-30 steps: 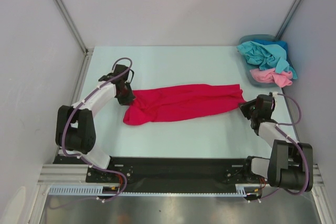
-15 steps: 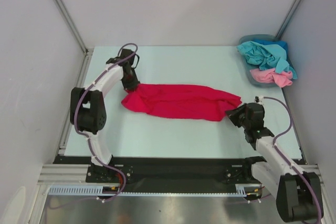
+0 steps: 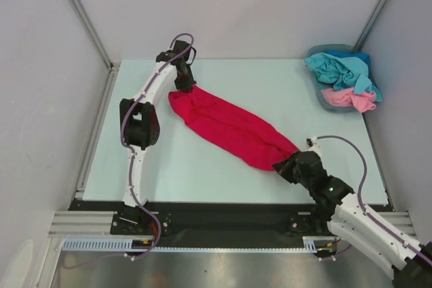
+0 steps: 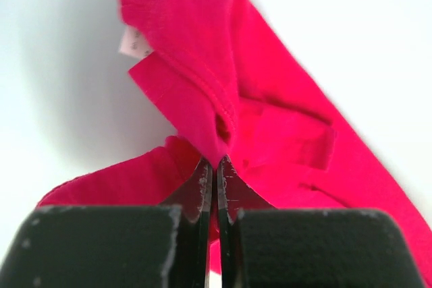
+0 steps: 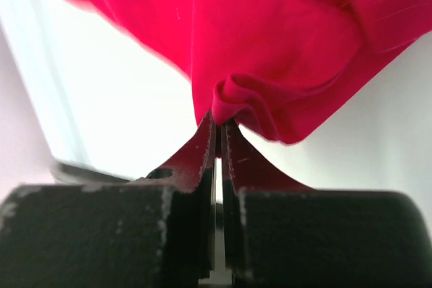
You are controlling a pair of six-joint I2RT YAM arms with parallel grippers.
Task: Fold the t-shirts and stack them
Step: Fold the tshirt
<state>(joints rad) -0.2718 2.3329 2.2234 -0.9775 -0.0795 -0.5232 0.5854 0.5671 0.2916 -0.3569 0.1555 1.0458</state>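
Observation:
I should let go of the crimson red t-shirt's neck end with my left gripper near the middle of the pale table's back edge point(image 3: 211, 96).
The crimson red t-shirt point(image 3: 229, 126) is stretched in a diagonal band across the table, from far left to near right. My left gripper point(image 3: 182, 88) is shut on its far-left end; the left wrist view shows the jaws point(image 4: 216, 163) pinching a fold of the red cloth point(image 4: 270, 119), with the small white neck label point(image 4: 133, 42) at upper left. My right gripper point(image 3: 282, 164) is shut on the near-right end; the right wrist view shows its jaws point(image 5: 219, 123) pinching a bunched red fold point(image 5: 270, 38). Teal-blue point(image 3: 337, 69) and light pink point(image 3: 351, 99) t-shirts lie piled in the basket.
The blue-grey plastic basket point(image 3: 322, 50) stands at the far right corner of the pale table point(image 3: 223, 173). White walls with metal posts close in the table at the left, back and right. A black rail runs along the near edge.
The left gripper has carried its end of the red t-shirt toward the far edge; the right gripper has pulled its end toward the near edge and leftward. The shirt has turned from level to diagonal.

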